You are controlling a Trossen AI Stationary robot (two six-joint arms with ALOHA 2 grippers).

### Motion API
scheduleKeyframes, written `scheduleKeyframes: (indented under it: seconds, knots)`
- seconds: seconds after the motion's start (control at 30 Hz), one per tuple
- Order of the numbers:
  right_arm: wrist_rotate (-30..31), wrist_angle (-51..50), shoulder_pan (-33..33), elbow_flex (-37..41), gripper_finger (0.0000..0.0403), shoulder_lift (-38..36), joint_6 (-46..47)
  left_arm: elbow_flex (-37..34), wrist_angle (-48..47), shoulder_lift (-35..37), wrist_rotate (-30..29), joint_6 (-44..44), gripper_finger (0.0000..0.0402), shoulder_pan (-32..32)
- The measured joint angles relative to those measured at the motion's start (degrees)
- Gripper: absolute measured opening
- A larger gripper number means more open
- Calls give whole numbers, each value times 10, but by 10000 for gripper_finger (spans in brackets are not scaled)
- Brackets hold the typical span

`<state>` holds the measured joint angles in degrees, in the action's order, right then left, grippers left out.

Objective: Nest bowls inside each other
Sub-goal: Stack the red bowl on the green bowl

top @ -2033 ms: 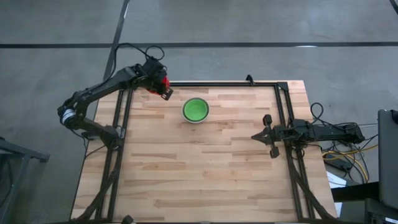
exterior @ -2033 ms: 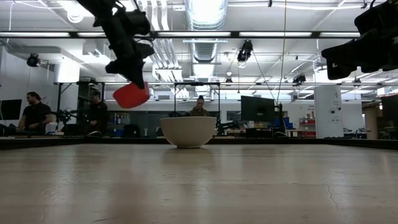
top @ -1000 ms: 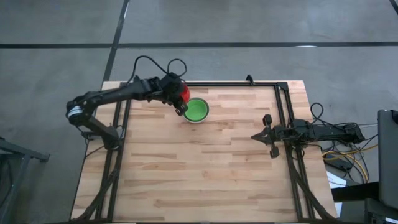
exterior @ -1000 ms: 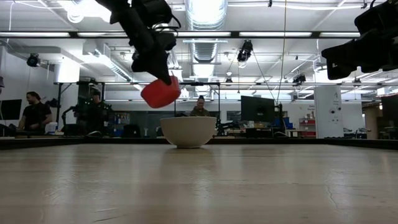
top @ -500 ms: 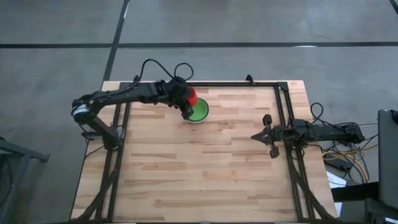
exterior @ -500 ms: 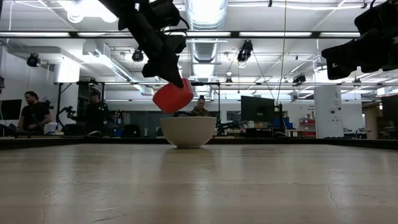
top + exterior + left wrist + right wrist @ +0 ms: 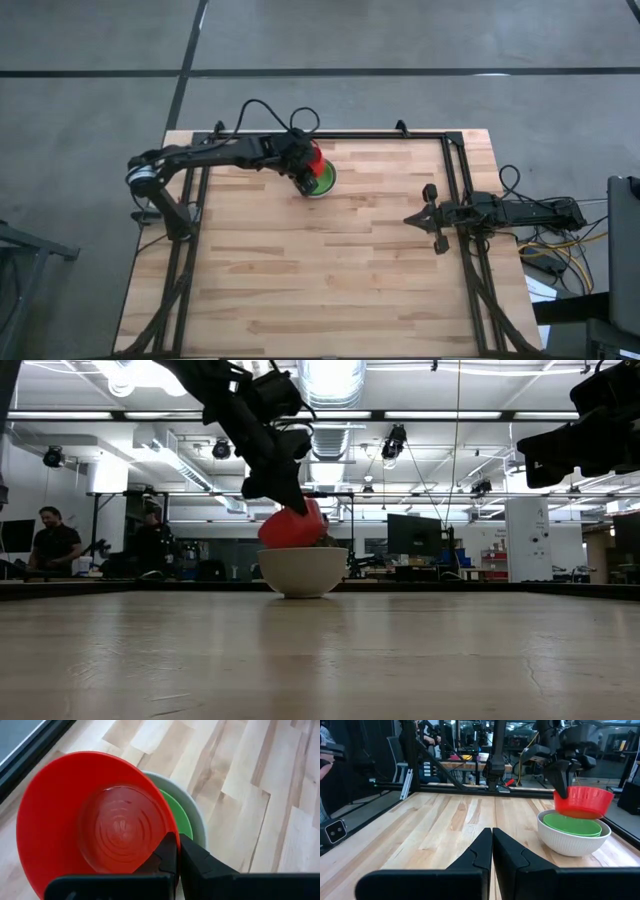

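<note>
The red bowl leans off-centre over the green bowl, so the robot's left gripper will let it go inside, then grasp the red bowl's rim (image 7: 168, 814) again and set it level.
A red bowl (image 7: 583, 802) hangs tilted just over a green bowl (image 7: 572, 826). The green bowl sits nested in a white-grey bowl (image 7: 572, 842), which stands on its base at the far middle of the table. My left gripper (image 7: 302, 176) is shut on the red bowl. In the low view the red bowl's base (image 7: 290, 535) dips behind the white-grey bowl's rim (image 7: 302, 551); whether it touches the green bowl I cannot tell. My right gripper (image 7: 410, 218) waits shut at the table's right edge. My left gripper pinches the red bowl's rim (image 7: 173, 831) on its near-left side, one finger inside the bowl and one outside. The fingers (image 7: 563, 782) slant down from the table's left. The bowl hangs tilted, mouth up, over the green bowl.
A black frame rail (image 7: 360, 134) runs along the table's far edge just behind the bowls. Bare wood (image 7: 320, 280) spreads over the middle and near part of the table. People stand in the room beyond.
My left gripper has carried the red bowl toward the table's right edge and down, from beside the white-grey bowl to over it. The red bowl's base now dips below the white-grey bowl's rim. The gripper has stayed shut on it.
</note>
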<state>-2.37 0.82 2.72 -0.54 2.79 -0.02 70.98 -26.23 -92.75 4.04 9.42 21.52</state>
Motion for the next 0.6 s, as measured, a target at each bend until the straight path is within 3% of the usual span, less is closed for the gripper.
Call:
scheduleKeyframes:
  seconds: [0.6]
  knots:
    - [0,0,0,0,9,0,0,0,25,-50,19,-4,11,-16]
